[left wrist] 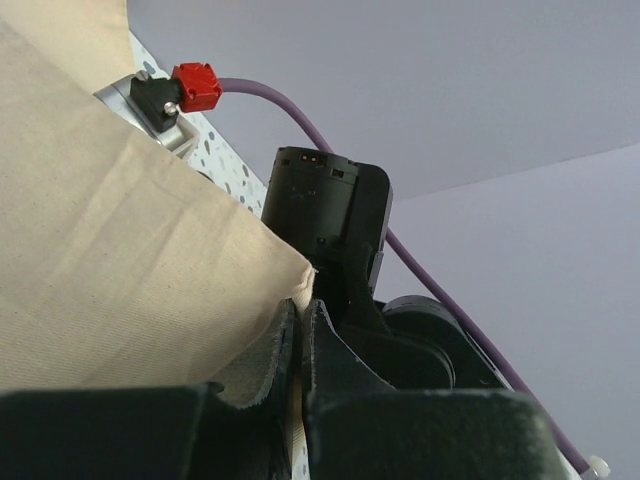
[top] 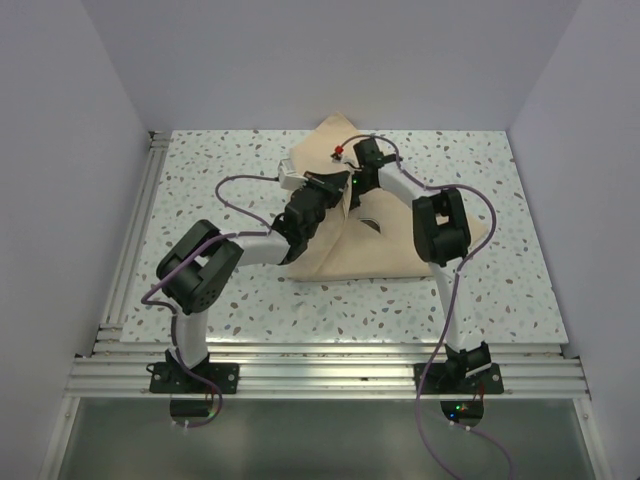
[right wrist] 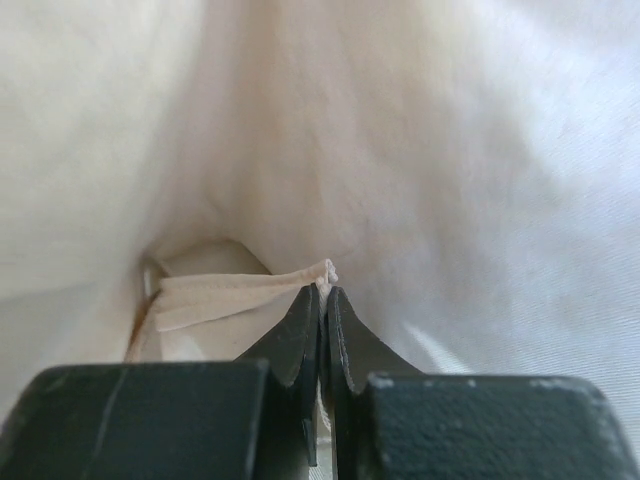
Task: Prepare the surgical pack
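Observation:
The fold of cloth, now held over the pack's middle, will be let go by my left gripper on the tan surgical pack (top: 376,214), just behind the small dark gap.
The surgical pack (top: 385,245) is a tan cloth wrap lying mid-table, partly lifted and bunched toward its far side. My left gripper (top: 328,188) meets it over the middle. In the left wrist view the gripper (left wrist: 303,305) is shut on a corner of the cloth (left wrist: 120,260). My right gripper (top: 352,190) hangs just to the right of the left one. In the right wrist view it (right wrist: 325,292) is shut on a folded hem, with cloth (right wrist: 420,150) filling the picture. A pale grey edge (top: 292,178) shows beside the cloth's left fold. What the cloth wraps is hidden.
The speckled tabletop (top: 220,170) is boxed in by white walls at the back and sides. Aluminium rails (top: 130,250) run along the left edge and the near edge. Purple cables (top: 240,185) loop off both arms. The right arm's wrist with a red connector (left wrist: 195,85) sits close in front of the left gripper.

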You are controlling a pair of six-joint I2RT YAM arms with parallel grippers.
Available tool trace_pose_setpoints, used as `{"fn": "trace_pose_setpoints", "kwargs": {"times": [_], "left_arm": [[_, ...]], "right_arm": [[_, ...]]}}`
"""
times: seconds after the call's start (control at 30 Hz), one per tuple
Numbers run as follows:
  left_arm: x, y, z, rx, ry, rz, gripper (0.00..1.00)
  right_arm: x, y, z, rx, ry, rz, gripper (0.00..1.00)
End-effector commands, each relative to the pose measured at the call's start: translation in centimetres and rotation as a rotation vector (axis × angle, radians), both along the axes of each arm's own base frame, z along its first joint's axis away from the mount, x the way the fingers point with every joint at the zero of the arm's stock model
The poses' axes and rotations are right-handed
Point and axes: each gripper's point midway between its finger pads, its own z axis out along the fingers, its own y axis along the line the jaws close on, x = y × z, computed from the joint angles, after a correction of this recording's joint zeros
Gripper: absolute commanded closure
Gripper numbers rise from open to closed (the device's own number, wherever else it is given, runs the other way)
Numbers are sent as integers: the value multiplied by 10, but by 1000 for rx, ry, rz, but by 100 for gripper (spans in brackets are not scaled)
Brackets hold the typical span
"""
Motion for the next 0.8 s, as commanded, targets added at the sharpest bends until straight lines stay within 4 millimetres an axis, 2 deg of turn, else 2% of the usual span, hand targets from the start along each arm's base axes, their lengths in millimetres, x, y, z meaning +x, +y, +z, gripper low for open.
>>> {"fn": "trace_pose_setpoints", "kwargs": {"times": [0.0, 0.17, 0.27, 0.37, 0.4, 0.5, 0.57, 0.77], "left_arm": [[-2, 0, 33, -59, -112, -9, 100], [-3, -6, 31, -88, -155, -36, 100], [-2, -5, 28, -82, -158, -29, 100], [-1, -5, 24, -58, -153, -26, 100], [-1, -5, 24, -54, -152, -26, 100], [-1, -4, 19, -40, -143, -21, 100], [0, -2, 16, -34, -139, -13, 100], [-1, -5, 4, -37, -132, -22, 100]], "right_arm": [[7, 4, 23, 79, 16, 15, 99], [2, 7, 5, 130, 91, 39, 93], [6, 7, 6, 140, 93, 29, 89], [19, 5, 19, 158, 70, 1, 84], [26, 5, 29, 172, 42, -2, 82], [40, 3, 51, 189, 7, -27, 68], [47, -2, 58, 194, 0, -52, 59], [64, -13, 73, 200, -39, -108, 42]]}}
